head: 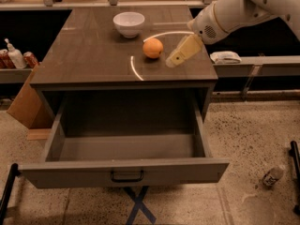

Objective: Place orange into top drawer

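The orange belongs in the top drawer, so next my gripper goes to the middle of the orange (153, 48) near the white bowl and closes there.
The orange (153, 48) sits on the dark table top, a little in front and to the right of the white bowl (129, 24). My gripper (174, 60) hangs from the white arm coming in from the upper right, and its tan fingers point down and left, just to the right of the orange and apart from it. The gripper holds nothing. The top drawer (124, 171) is pulled far out below the table top, its grey inside bare, with the dark handle at the middle of its front panel.
A cardboard box (24, 102) leans at the table's left side. Bottles and cans (14, 57) stand on a shelf at the left. A white cloth (226, 56) lies on a ledge at the right. A small bottle (272, 175) lies on the floor at lower right.
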Robot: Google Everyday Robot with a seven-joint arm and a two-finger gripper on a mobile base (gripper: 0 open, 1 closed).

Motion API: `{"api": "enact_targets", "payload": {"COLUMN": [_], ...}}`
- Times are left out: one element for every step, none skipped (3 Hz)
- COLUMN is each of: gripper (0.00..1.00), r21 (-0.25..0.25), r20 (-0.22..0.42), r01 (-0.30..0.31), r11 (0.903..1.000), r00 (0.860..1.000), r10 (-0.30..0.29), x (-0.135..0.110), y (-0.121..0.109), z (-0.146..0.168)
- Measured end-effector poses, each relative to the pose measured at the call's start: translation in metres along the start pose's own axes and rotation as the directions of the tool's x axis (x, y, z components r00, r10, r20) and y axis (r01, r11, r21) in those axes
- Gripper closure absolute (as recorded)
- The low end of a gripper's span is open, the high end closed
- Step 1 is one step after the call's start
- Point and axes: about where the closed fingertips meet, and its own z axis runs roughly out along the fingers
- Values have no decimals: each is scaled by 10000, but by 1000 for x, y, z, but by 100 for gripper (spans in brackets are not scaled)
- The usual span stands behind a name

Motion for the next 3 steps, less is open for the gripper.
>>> {"api": "enact_targets", "payload": {"gripper": [0, 0, 0], "r21": [348, 468, 377], "r20": [393, 985, 1404], "r01": [-142, -255, -240], "r11": [9993, 9986, 9990], "r00": [9991, 9949, 9899], "r10": [128, 208, 185], "x": [0, -4, -12], "y": [-21, -47, -61], "z": [15, 44, 71]}}
